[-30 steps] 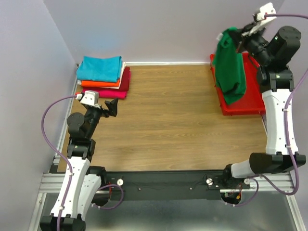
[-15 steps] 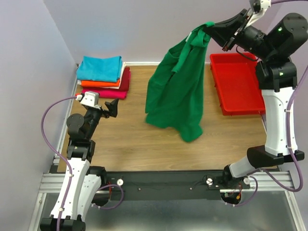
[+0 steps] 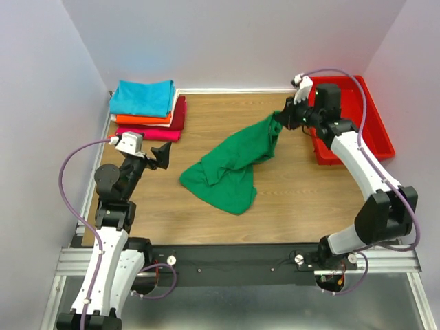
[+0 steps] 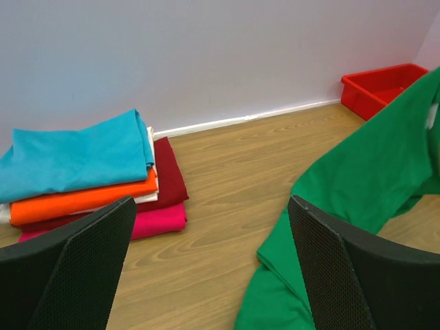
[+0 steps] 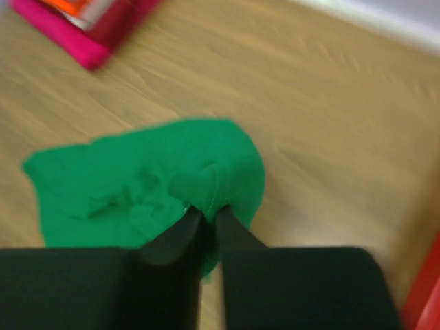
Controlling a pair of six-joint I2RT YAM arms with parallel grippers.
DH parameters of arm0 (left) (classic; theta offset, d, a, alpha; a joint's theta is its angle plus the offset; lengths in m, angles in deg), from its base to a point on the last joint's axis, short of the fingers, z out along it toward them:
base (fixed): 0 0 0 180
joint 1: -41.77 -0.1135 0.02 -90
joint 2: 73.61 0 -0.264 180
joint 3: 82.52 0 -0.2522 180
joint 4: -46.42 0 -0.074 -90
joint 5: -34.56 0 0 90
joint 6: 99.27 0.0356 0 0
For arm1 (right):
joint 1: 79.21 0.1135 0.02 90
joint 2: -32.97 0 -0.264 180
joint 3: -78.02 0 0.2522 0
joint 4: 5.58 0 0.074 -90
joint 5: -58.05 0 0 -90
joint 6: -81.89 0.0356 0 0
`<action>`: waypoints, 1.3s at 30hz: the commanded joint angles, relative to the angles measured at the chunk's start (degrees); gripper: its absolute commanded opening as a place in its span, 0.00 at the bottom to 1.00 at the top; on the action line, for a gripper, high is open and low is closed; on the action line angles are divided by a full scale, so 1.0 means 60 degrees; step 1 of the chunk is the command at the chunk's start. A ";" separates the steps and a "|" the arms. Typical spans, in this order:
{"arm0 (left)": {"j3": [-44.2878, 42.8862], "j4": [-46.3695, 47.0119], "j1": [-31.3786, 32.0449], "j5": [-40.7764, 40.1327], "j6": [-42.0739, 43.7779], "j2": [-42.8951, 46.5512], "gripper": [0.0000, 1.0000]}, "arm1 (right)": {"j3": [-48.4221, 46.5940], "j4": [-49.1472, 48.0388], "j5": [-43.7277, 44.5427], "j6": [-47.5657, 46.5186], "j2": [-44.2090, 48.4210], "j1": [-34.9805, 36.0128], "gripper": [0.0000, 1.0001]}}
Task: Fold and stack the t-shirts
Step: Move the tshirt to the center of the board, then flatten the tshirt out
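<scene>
I can see the green t-shirt lying bunched over itself, so I need to lay its raised end down with my right gripper and take the upper layer [image 3: 216,163] near the middle.
A large green t-shirt [image 3: 230,168] lies crumpled on the middle of the wooden table, with one end lifted towards the back right. My right gripper [image 3: 283,118] pinches that raised end; in the right wrist view its jaws [image 5: 206,213] are nearly closed with a fold of the green t-shirt [image 5: 137,185] between them. A folded stack of t-shirts [image 3: 146,110] sits at the back left: turquoise on top, then orange, dark red and magenta. My left gripper [image 3: 161,152] hovers in front of the stack, open and empty [image 4: 210,206], with the green t-shirt [image 4: 357,185] to its right.
A red plastic tray [image 3: 375,137] stands at the back right, behind my right arm, and also shows in the left wrist view as the red tray [image 4: 385,82]. Lilac walls close the table at the back and on both sides.
My right arm swung the green t-shirt from above the red tray to the left and down. The shirt, hanging a second ago, now lies mostly on the table. The left arm stayed still.
</scene>
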 commanded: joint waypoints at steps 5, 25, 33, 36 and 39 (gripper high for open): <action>0.0069 0.0257 0.0481 0.1085 0.0019 -0.0670 0.98 | 0.1799 -0.0328 0.3004 -0.1690 -0.0399 -0.0888 0.66; -0.0430 -0.0813 0.1932 -0.0375 0.0458 -0.2051 0.94 | 0.2476 0.1551 0.0170 -0.7554 -0.1174 0.3591 0.80; -0.0327 -0.0828 0.1932 -0.1580 0.0546 -0.1143 0.94 | 0.1786 0.0229 0.3355 -0.5413 -0.2463 0.5278 0.76; -0.0312 -0.0798 0.1932 -0.1668 0.0575 -0.1039 0.94 | 0.1757 -0.0035 0.4074 -0.5164 -0.2757 0.5439 0.71; -0.0327 -0.0784 0.1946 -0.1624 0.0590 -0.1010 0.94 | 0.1625 -0.0166 0.4542 -0.4959 -0.3035 0.5498 0.64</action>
